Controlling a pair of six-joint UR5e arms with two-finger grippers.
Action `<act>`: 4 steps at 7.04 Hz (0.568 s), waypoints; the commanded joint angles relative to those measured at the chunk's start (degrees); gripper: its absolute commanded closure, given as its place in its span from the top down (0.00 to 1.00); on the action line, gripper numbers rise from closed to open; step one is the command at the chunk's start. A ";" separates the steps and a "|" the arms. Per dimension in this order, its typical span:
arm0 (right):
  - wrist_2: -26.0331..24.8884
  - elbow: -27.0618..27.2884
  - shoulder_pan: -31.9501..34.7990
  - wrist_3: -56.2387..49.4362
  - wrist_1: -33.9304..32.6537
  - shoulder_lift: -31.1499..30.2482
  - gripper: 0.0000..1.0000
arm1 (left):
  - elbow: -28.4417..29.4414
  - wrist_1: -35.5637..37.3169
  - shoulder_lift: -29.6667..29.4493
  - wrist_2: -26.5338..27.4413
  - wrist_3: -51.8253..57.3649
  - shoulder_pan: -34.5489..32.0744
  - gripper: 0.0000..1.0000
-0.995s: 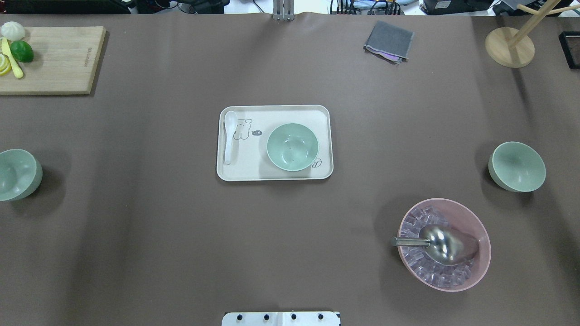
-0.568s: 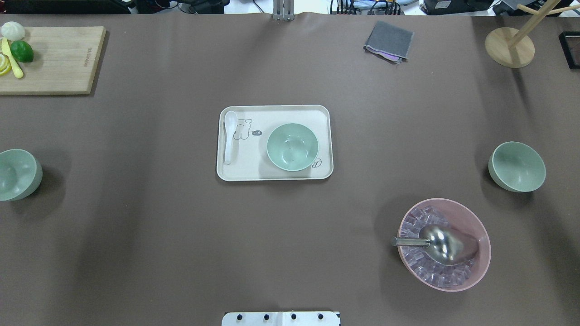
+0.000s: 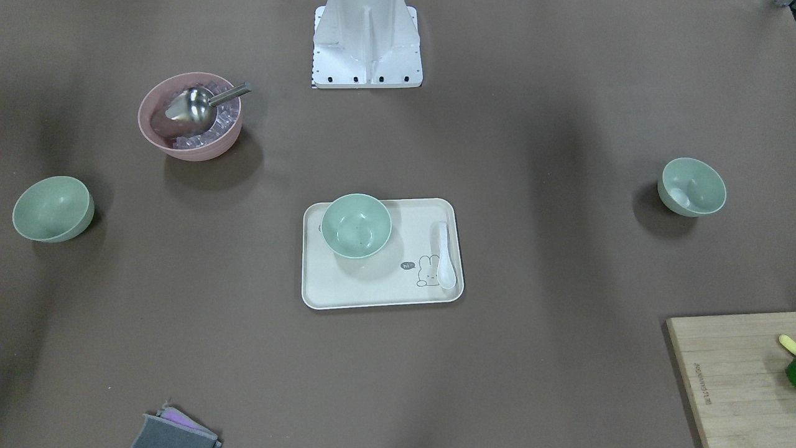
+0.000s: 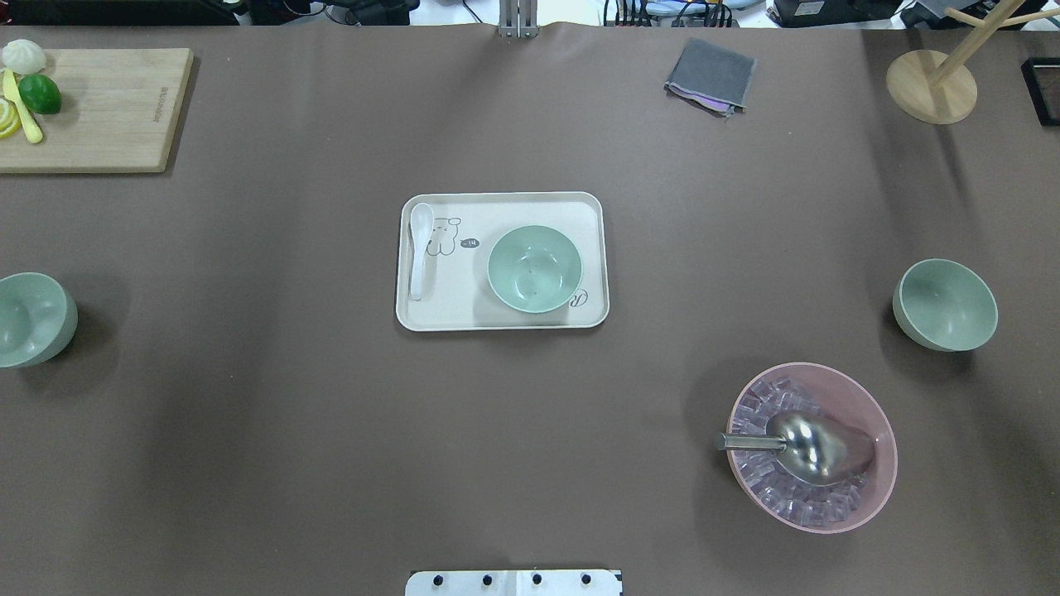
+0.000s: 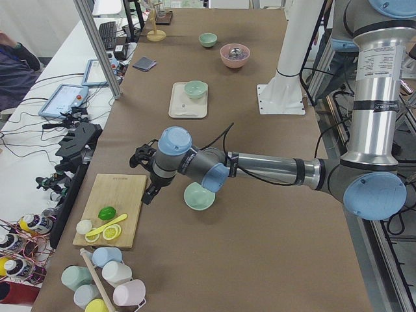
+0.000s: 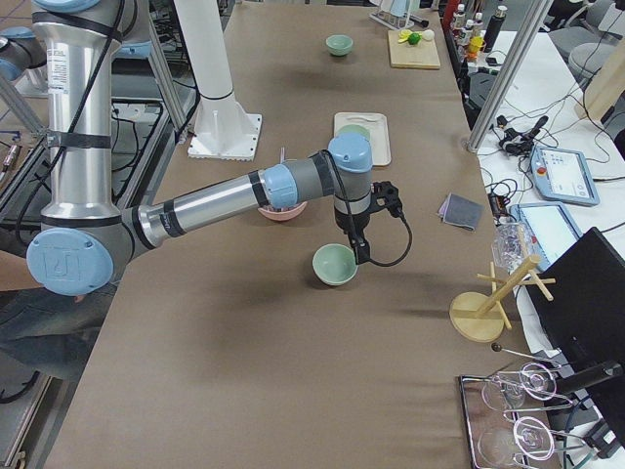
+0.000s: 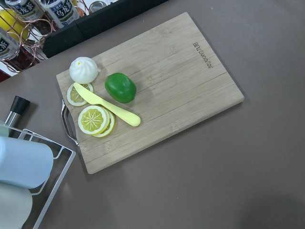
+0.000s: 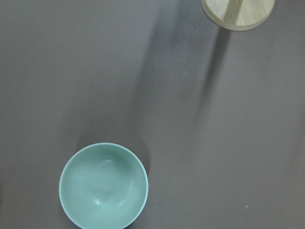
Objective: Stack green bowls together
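Note:
Next, my left gripper takes the green bowl nearest the cutting board by closing on the bowl's rim point(image 3: 724, 195), on the side away from the tray.
Three pale green bowls stand apart on the brown table. One bowl point(image 4: 534, 269) sits on the cream tray point(image 4: 505, 321) in the middle. One bowl point(image 4: 29, 319) is at the left edge and one point(image 4: 946, 305) is at the right. The left gripper point(image 5: 149, 192) shows only in the exterior left view, beside the left bowl point(image 5: 198, 196), towards the cutting board. The right gripper point(image 6: 359, 246) shows only in the exterior right view, just above the right bowl point(image 6: 335, 265). I cannot tell whether either is open. The right wrist view looks down on that bowl point(image 8: 103, 186).
A pink bowl point(image 4: 811, 447) with ice and a metal scoop stands front right. A wooden cutting board point(image 4: 108, 108) with food and a yellow knife lies back left. A grey cloth point(image 4: 712, 76) and a wooden stand point(image 4: 932, 87) are at the back right. A white spoon point(image 4: 420, 248) lies on the tray.
The bowls and the tray have not moved. Only the arms' soft shadows on the table have shifted a little.

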 commanded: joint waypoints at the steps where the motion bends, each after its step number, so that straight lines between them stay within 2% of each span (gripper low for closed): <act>1: -0.13 -2.89 -3.00 -0.07 0.02 -0.12 1.00 | 7.99 -1.55 -1.73 -0.08 -3.03 3.51 0.98; 3: 0.22 -3.51 -4.32 0.02 -0.06 -0.47 1.00 | 10.82 -3.49 -1.66 -0.35 -7.87 6.22 0.98; 4: 0.22 -4.39 -4.50 0.02 -0.06 -0.56 1.00 | 11.62 -3.40 -0.96 -2.70 -8.85 7.28 0.98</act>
